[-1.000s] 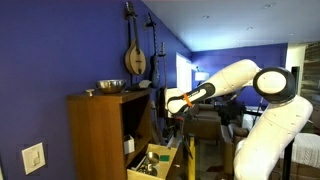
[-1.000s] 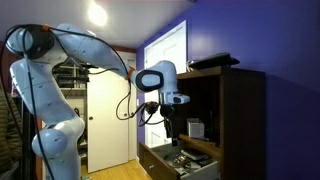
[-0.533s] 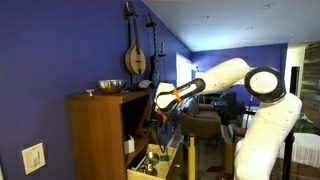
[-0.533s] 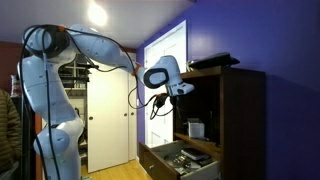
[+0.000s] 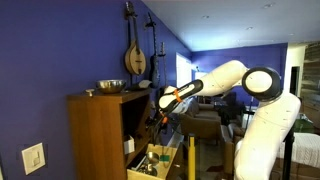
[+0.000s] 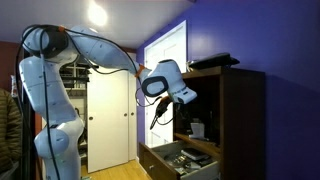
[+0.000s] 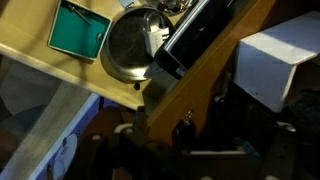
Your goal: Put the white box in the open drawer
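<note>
My gripper is to go next to the white box's near end [image 5: 130,146] [image 7: 274,90], at the opening of the cabinet's shelf. It should close there.
The white box [image 6: 197,129] stands on the open shelf of the tall brown cabinet [image 5: 95,135]. It also shows in an exterior view [image 5: 128,146] and at the upper right of the wrist view [image 7: 280,62]. The open drawer [image 5: 172,158] of pale wood sticks out below the shelf, with small dark clutter inside, and shows in both exterior views [image 6: 165,150]. My gripper [image 5: 160,101] hangs in front of the shelf opening, above the drawer and short of the box [image 6: 186,97]. Its jaws are too dark in the wrist view to read.
A metal bowl [image 7: 135,45] sits on the cabinet top, along with a dark flat object [image 6: 215,61], and a teal tray sits in the open drawer. Instruments hang on the blue wall [image 5: 135,55]. A white wall switch plate [image 5: 33,157] is at lower left.
The arm has swung up from over the drawer and moved in toward the cabinet's shelf opening. The white box and drawer have not moved.
</note>
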Controlling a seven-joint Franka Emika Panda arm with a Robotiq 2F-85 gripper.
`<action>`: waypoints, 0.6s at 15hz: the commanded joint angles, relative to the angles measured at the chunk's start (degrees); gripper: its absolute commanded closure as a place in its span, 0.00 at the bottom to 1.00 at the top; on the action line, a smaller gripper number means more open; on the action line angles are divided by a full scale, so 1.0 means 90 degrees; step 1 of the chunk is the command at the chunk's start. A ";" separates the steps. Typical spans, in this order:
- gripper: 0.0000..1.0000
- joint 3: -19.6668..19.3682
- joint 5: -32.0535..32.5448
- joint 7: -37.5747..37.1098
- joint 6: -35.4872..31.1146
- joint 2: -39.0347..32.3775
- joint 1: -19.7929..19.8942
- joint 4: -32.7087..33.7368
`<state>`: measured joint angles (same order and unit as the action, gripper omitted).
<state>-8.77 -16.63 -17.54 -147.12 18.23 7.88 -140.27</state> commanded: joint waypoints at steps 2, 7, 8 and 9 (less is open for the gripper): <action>0.00 0.0253 -0.0339 -0.0539 -0.0592 -0.0404 -0.0088 0.0155; 0.00 0.0648 -0.0171 -0.1034 -0.1399 -0.0927 -0.0181 0.0334; 0.00 0.0679 -0.0179 -0.1023 -0.1565 -0.0992 -0.0213 0.0364; 0.00 0.0707 -0.0177 -0.1022 -0.1706 -0.1034 -0.0232 0.0396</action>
<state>-3.25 -17.86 -25.40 -159.02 11.16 6.34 -138.73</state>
